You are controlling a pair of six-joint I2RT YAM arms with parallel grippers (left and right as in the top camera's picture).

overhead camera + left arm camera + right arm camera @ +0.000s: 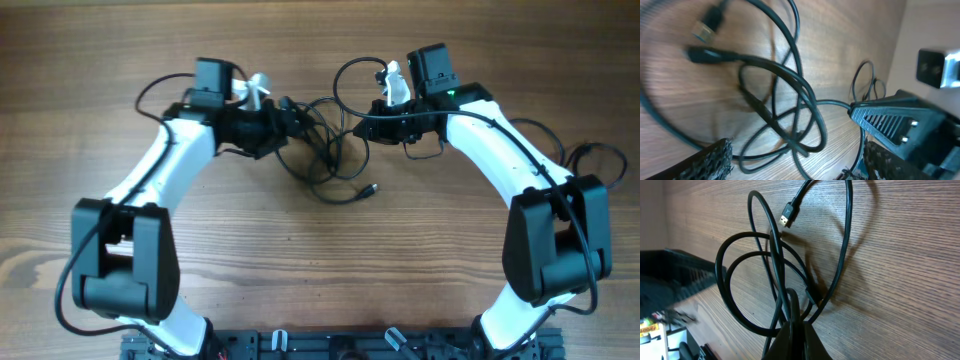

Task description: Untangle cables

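Observation:
My right gripper will let go of the strands of cable on the wooden table (527,150) next to the black wire loop near the table's outer edge.
The cables (325,150) are thin black cords looped in a loose tangle on the wooden table between the two arms. One plug (370,190) trails toward the front. My left gripper (290,115) stands at the tangle's left edge. In the left wrist view it (800,167) is open, with its rough pads (710,160) wide apart and crossing loops (790,90) lying between them, unpinched. My right gripper (365,128) is at the tangle's right side. In the right wrist view it (795,335) is shut on a few cable strands, and a metal-tipped plug (786,217) lies beyond.
The right arm's gripper body (900,120) shows close by in the left wrist view. Another loose cable (600,160) loops on the table at the far right. A black rail (350,345) runs along the table's front edge.

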